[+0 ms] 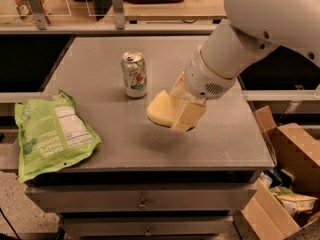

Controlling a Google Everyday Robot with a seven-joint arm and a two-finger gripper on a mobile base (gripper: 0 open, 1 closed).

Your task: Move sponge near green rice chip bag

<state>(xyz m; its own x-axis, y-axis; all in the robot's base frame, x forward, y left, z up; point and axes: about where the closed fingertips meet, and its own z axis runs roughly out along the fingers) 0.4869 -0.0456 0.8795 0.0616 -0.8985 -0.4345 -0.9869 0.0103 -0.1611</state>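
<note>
I should set the sponge beside the green rice chip bag [122,140], before the soda can, with my gripper.
The pale yellow sponge [161,108] is held in my gripper [179,113], lifted above the middle of the grey table [215,134]. The gripper's pale blocky fingers [189,115] are shut on the sponge's right side, under the big white arm. The lime-green rice chip bag [50,134] lies flat at the table's front left corner, label up, partly over the edge. The sponge is well to the right of the bag, with bare table between them.
A silver-green soda can [134,74] stands upright at the table's centre, just behind and left of the sponge. Open cardboard boxes [290,169] sit on the floor to the right. A counter with clear stands [117,4] runs behind the table.
</note>
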